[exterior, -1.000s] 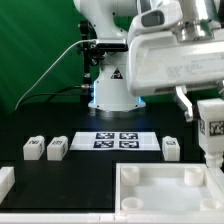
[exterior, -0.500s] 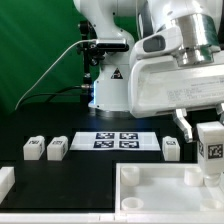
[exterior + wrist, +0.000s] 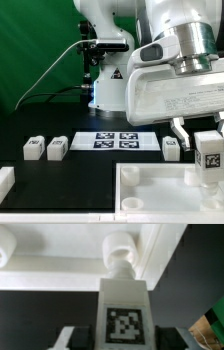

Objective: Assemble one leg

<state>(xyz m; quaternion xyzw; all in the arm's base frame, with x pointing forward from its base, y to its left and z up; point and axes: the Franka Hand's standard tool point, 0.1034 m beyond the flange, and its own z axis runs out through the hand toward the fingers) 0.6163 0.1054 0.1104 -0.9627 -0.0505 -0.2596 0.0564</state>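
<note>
The leg, now upright above the tray-shaped part, will be released by my gripper and will then lean to one side in the rounded hollow at the white tray-shaped part's corner [image 3: 203, 205] [image 3: 121, 252].
My gripper [image 3: 208, 148] is shut on a leg [image 3: 209, 152], a white post with a black-and-white tag, held upright above the right side of the large white tray-shaped part [image 3: 150, 185]. In the wrist view the held leg [image 3: 124, 308] sits between my fingers [image 3: 72, 336], its far end over a rounded peg-like recess wall of the tray-shaped part [image 3: 60, 263]. Three more legs lie on the black table: two at the exterior view's left [image 3: 33, 148] [image 3: 57, 148] and one at the right [image 3: 171, 148].
The marker board [image 3: 117, 139] lies behind the tray-shaped part at the table's middle. The robot base [image 3: 108, 85] stands behind it. A white block [image 3: 5, 180] sits at the exterior view's left front edge.
My gripper with the leg has come down and moved a little toward the exterior view's left, closer to the tray-shaped part.
</note>
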